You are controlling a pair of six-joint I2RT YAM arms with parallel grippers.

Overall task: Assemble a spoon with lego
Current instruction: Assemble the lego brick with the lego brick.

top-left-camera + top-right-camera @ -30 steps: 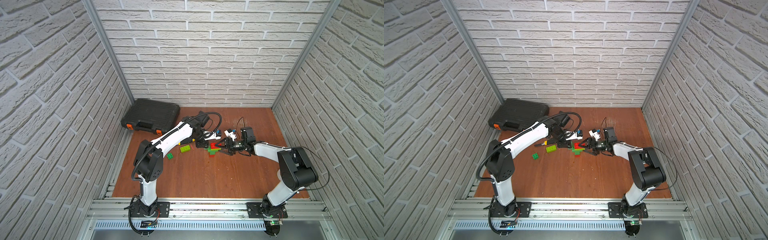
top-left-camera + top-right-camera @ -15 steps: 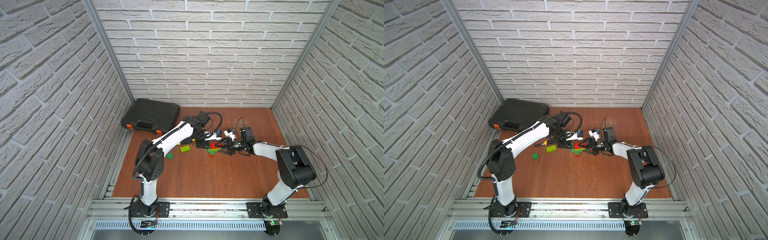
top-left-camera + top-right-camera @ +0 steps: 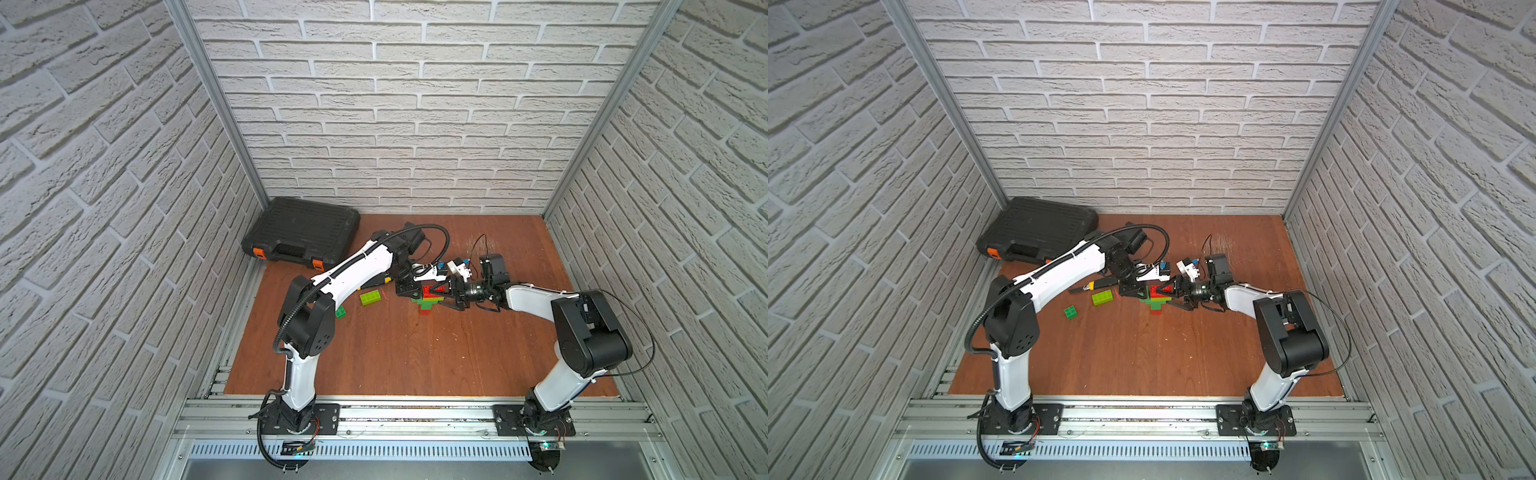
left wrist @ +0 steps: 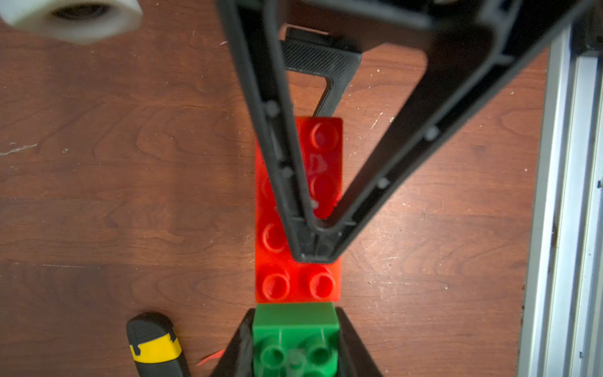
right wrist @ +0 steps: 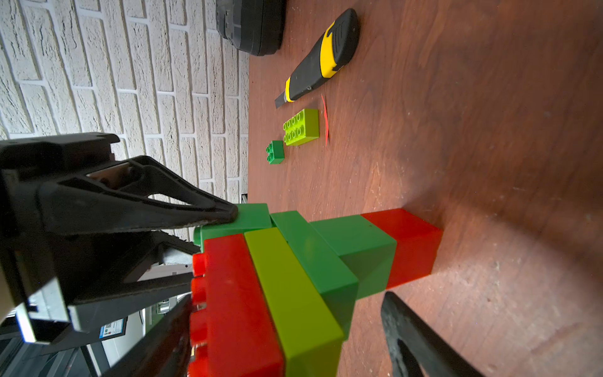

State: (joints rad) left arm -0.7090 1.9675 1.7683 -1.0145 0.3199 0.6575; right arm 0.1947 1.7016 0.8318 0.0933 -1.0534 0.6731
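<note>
My left gripper needs to let go of the dark green brick on the brick stack (image 3: 418, 295) (image 4: 296, 333), against the end of the studded red brick.
The brick build (image 3: 428, 298) (image 3: 1156, 298) stands upright on the wooden floor between my two arms. Its stack runs from a red oblong brick (image 5: 238, 303) through lime (image 5: 293, 293) and dark green to a narrow green stem ending in red (image 5: 411, 241). My left gripper (image 4: 295, 313) (image 3: 409, 291) is shut on a dark green brick (image 4: 295, 339) that butts against the studded red brick (image 4: 298, 280). My right gripper (image 5: 287, 298) (image 3: 444, 296) is open. Its jaws straddle the brick build's wide head, one finger at the red studs, the other standing apart from the lime side.
A loose lime oblong brick (image 3: 370, 297) (image 5: 301, 127) and a small dark green brick (image 3: 340, 312) (image 5: 275, 152) lie to the left of the brick build. A black-and-yellow utility knife (image 5: 321, 55) (image 4: 153, 346) lies beyond them. A black tool case (image 3: 301, 239) sits in the back left corner.
</note>
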